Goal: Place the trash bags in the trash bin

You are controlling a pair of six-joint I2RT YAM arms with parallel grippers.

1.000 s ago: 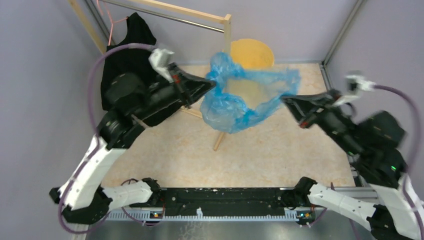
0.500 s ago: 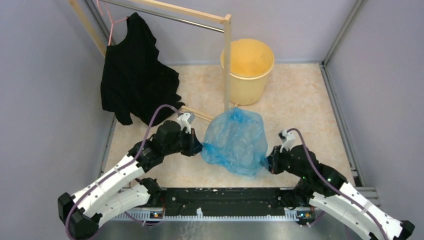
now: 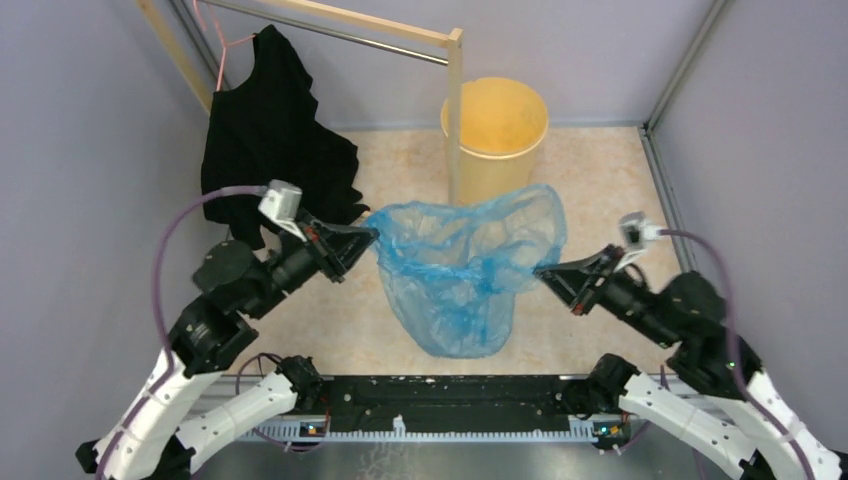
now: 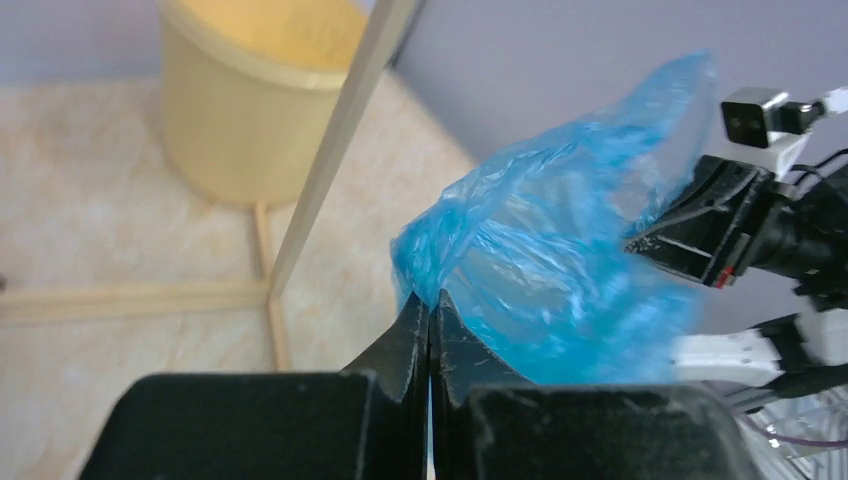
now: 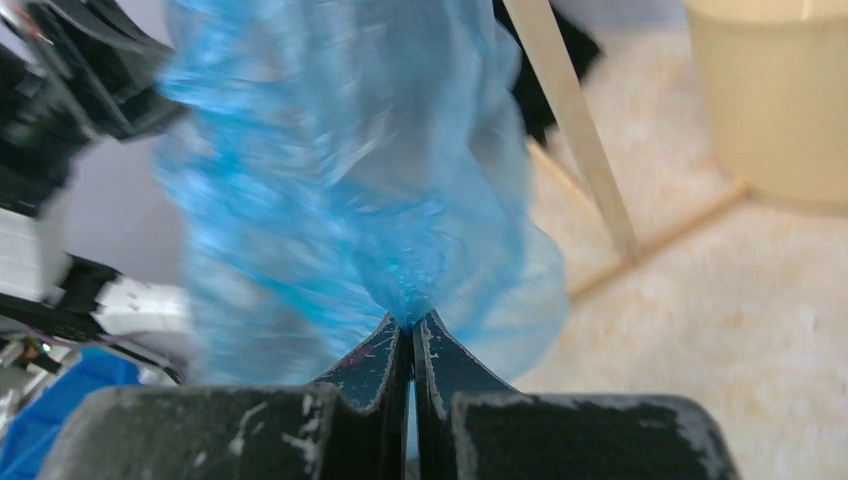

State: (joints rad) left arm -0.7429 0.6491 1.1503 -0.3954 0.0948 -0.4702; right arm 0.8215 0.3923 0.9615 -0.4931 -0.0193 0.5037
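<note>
My left gripper needs to open, take a new hold of the trash bag (image 3: 408, 208) and keep it hanging there, because both my grippers are holding the bag and the right one needs to be free to reach for the trash bin.
A thin blue trash bag (image 3: 460, 275) hangs in the air between my two arms, its mouth stretched wide and its body sagging toward the near edge. My left gripper (image 3: 372, 238) is shut on the bag's left rim (image 4: 440, 270). My right gripper (image 3: 541, 271) is shut on the right rim (image 5: 410, 290). The trash bin (image 3: 495, 135), a round pale yellow-orange bucket, stands on the floor at the far middle, beyond the bag. It also shows in the left wrist view (image 4: 250, 110) and the right wrist view (image 5: 775, 100).
A wooden rack (image 3: 455, 120) has its upright post just left of the bin, with floor bars (image 4: 130, 298) running leftward. A black garment (image 3: 265, 150) hangs on a pink hanger at the far left. Grey walls close in both sides.
Both arms have moved down and partly back up, bringing the bag lower and pulling its mouth open. A second ago they held it higher, nearer the bin.
</note>
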